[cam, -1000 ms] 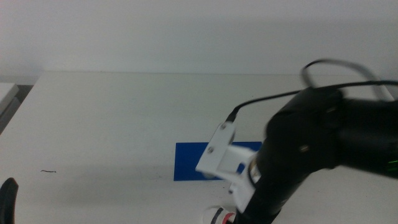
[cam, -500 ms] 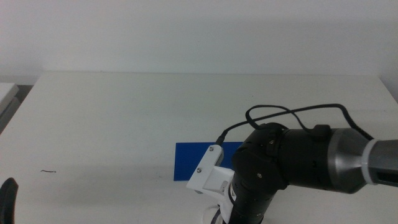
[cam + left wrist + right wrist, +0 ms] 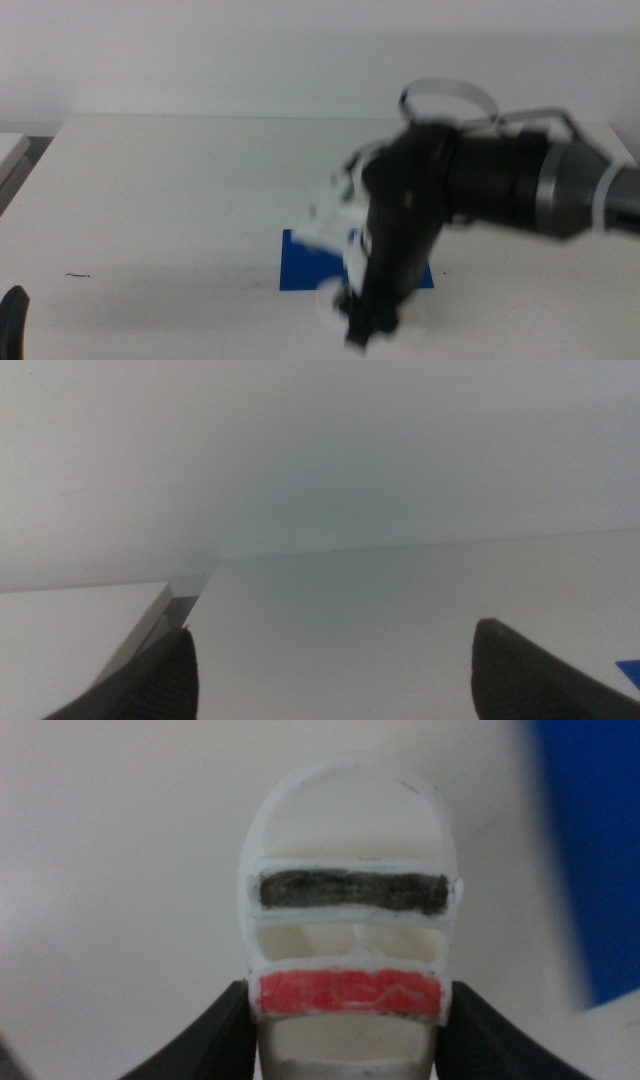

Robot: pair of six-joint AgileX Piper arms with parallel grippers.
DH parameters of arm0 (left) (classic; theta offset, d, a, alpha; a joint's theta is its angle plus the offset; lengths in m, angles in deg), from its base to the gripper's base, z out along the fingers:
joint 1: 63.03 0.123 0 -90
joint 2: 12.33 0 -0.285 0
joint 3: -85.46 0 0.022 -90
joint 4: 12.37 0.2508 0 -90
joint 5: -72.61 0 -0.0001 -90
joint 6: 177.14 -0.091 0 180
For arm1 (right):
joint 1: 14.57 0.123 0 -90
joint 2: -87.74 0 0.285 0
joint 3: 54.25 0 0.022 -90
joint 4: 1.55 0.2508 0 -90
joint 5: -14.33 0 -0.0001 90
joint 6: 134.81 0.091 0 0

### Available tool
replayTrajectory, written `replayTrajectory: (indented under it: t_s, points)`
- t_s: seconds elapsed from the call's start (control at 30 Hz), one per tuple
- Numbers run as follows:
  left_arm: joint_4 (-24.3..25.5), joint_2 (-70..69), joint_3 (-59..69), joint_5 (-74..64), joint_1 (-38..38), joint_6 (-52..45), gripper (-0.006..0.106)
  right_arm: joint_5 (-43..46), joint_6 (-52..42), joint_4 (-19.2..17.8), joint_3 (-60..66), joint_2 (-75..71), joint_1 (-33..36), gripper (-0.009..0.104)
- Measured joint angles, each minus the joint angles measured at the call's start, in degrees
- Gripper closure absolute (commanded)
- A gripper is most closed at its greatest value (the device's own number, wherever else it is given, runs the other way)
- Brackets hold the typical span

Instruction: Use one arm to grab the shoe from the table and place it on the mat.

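My right gripper will set the shoe down so that it lies lengthwise on the middle of the blue mat [image 3: 347, 257].
The big black right arm [image 3: 470, 185] reaches in from the right, blurred by motion. Its gripper [image 3: 365, 325] points down at the mat's near edge. In the right wrist view this gripper [image 3: 350, 1040] is shut on the shoe [image 3: 350, 930], a white sneaker with a black and a red strap, one jaw on each side. In the middle view the shoe [image 3: 328, 295] is only a white blur at the gripper. The blue mat [image 3: 305, 262] lies on the white table [image 3: 180, 190], partly hidden by the arm; it also shows in the right wrist view [image 3: 590, 850] beside the shoe.
The left gripper [image 3: 12, 320] waits at the bottom left corner; its own view shows the jaws wide apart with nothing between them. A small dark speck [image 3: 80, 274] lies on the table at the left. The table's left edge [image 3: 195, 605] shows in the left wrist view.
The right arm has swung back from the picture's bottom edge. The gripper and the shoe have moved toward the mat's near edge. The left arm has not moved.
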Motion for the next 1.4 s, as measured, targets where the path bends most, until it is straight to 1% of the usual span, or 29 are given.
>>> replayTrajectory:
  t_s: [0.13,0.27,0.4,0.5,0.7,0.77,0.83,0.93,1.03,1.3,1.4]
  points:
    - [0.0,0.0,0.0,0.0,0.0,0.0,0.007,-0.8,-5.2,-1.0,-8.2,2.0,-4.6,0.088]
    - [0.0,0.0,0.0,0.0,0.0,0.0,0.007,-1.6,-7.1,-1.9,-15.7,7.4,-8.0,0.088]
    - [0.0,0.0,0.0,0.0,0.0,0.0,0.007,-2.6,-7.4,-2.0,-22.7,12.9,-9.3,0.088]
    - [0.0,0.0,0.0,0.0,0.0,0.0,0.007,-4.0,-7.5,-2.0,-25.4,15.9,-9.5,0.088]
    - [0.0,0.0,0.0,0.0,0.0,0.0,0.007,-4.5,-7.9,-1.6,-26.2,18.3,-9.5,0.088]
    - [0.0,0.0,0.0,0.0,0.0,0.0,0.007,-4.2,-10.8,-1.6,-26.3,18.4,-9.5,0.088]
    - [0.0,0.0,0.0,0.0,0.0,0.0,0.007,-3.4,-17.9,-1.6,-26.3,18.4,-9.5,0.088]
    - [0.0,0.0,0.0,0.0,0.0,0.0,0.007,-3.2,-31.2,-1.1,-26.3,18.4,-9.5,0.088]
    - [0.0,0.0,0.0,0.0,0.0,0.0,0.007,-3.2,-38.0,-0.4,-26.3,18.9,-9.5,0.088]
    - [0.0,0.0,0.0,0.0,0.0,0.0,0.007,-2.7,-38.9,0.2,-26.3,21.5,-9.5,0.088]
    - [0.0,0.0,0.0,0.0,0.0,0.0,0.007,-1.6,-37.3,0.2,-26.3,22.3,-9.5,0.087]
